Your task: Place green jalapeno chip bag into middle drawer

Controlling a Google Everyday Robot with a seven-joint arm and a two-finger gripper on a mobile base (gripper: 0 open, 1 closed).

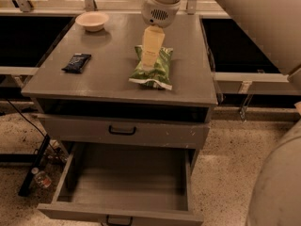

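Note:
Next, I lower my gripper and close it on the middle (149, 71) of the green jalapeno chip bag, so that the bag can be lifted toward the middle drawer.
The green jalapeno chip bag (157, 73) lies flat on the grey cabinet top (108, 81), right of centre and near the front edge. My gripper (149, 64) hangs from the white wrist above and points down onto the bag's upper middle part, covering part of it. The bag rests on the top and is not lifted. The middle drawer (127, 180) is pulled out below the shut drawer, and its grey floor is bare.
A small dark-blue packet (76, 62) lies on the left of the top and a pale bowl (92, 20) stands at the back left. The drawer above (122, 131) is shut. Cables and a bottle (40, 178) lie on the floor to the left. My large arm fills the right.

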